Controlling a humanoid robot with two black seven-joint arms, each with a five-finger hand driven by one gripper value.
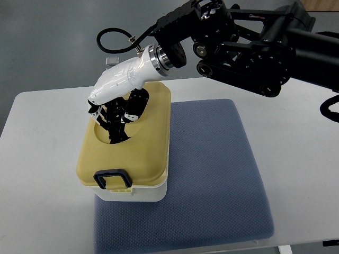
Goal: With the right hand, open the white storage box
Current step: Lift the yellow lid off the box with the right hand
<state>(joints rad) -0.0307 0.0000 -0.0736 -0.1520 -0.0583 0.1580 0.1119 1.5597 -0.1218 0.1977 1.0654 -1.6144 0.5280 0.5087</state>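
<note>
Next, I let go of the cream-yellow lid with my right gripper on the far part of the grey-blue mat point(216, 124), beside the box.
The white storage box point(132, 192) stands on the left part of a grey-blue mat point(212, 174). Its cream-yellow lid point(145, 156) has an oval recess in the top and a dark blue latch point(112, 178) at the near edge. My right hand point(115, 114), white with black fingers, reaches in from the upper right. It hangs over the far left part of the lid, its fingers curled down into the oval recess and touching the lid. The lid is lifted off the box at its far side. The left arm does not show.
The box and mat lie on a white table point(42, 159). A small clear object point(113, 61) lies on the grey floor beyond the table's far edge, behind the hand. The black right arm point(249, 47) spans the upper right.
</note>
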